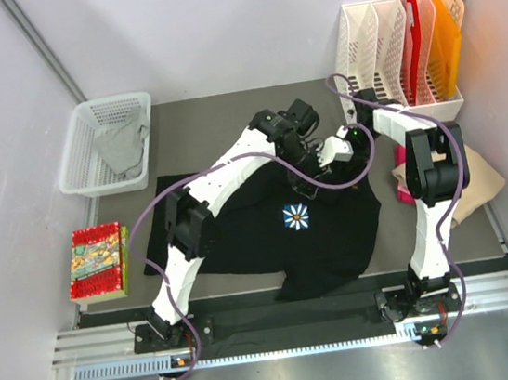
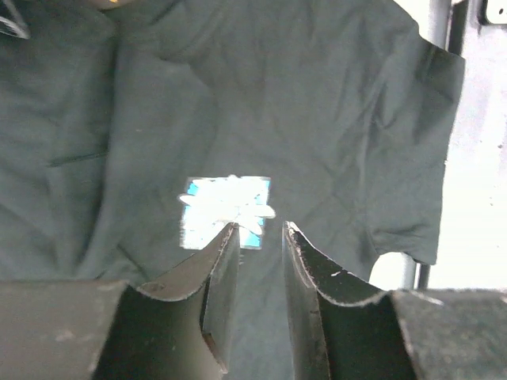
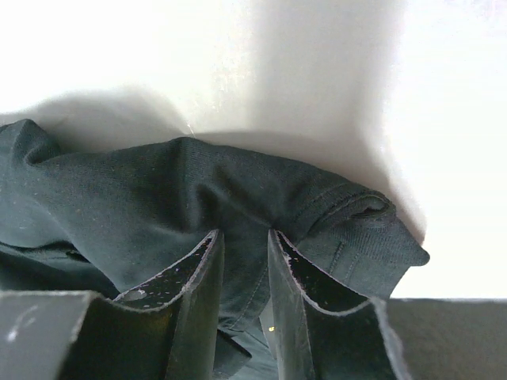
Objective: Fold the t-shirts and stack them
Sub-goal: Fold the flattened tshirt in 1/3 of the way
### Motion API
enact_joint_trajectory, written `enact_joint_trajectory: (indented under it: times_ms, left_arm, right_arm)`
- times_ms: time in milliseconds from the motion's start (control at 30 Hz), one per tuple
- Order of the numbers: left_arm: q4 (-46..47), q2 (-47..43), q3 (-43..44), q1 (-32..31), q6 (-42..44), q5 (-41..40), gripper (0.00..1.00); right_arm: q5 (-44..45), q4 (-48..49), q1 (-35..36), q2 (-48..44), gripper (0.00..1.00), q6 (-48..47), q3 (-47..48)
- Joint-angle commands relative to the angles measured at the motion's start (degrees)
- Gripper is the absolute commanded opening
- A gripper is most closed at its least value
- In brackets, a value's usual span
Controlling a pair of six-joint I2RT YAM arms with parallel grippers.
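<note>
The large black t-shirt has the fold (image 1: 279,187) (image 2: 133,261) between the daisy print and the shirt's far edge. My left gripper will grab it next.
The large black t-shirt (image 1: 261,241) lies spread on the table with its white-blue daisy print (image 1: 296,217) facing up. My left gripper (image 1: 298,151) hovers over the shirt's far edge. In the left wrist view it (image 2: 261,229) is open by a narrow gap, empty, with the daisy (image 2: 226,207) below its tips. My right gripper (image 1: 324,164) is at the shirt's far right edge. In the right wrist view it (image 3: 244,235) is open by a narrow gap just over a raised fold of the black shirt (image 3: 158,190). A grey shirt (image 1: 122,146) lies in the basket. Tan (image 1: 477,175) and pink (image 1: 402,184) shirts lie at the right.
A white mesh basket (image 1: 80,147) stands at the back left. A red patterned packet (image 1: 96,259) lies at the left edge. White file racks (image 1: 399,49) with red and orange folders stand at the back right. A metal rail (image 1: 299,320) runs along the near edge.
</note>
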Motion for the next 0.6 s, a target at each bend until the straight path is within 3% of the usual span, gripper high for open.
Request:
enact_joint_trajectory:
  times_ms: [0,233,400,567]
  left_arm:
    - [-1.2,-2.1,-1.8,0.0,1.0,1.6,0.34]
    - [10.5,-4.1,-10.3,1.5,-3.3,-7.2,0.31]
    - [13.2,-2.4,-7.0,11.4,-10.0,-5.3,0.29]
    - [12.7,-3.9,-7.1,16.3,-10.1,-4.7,0.29]
  right_arm:
    - [2.4,0.0,-0.5,-2.5,0.29,-0.3,0.5]
    - [9.5,-3.4,-2.0,-0.7,0.29,-1.8,6.3]
    - [12.7,-5.0,-4.6,2.4,0.27,-2.5,10.5]
    - [11.0,-6.0,-6.8,3.8,0.27,-2.4,13.7]
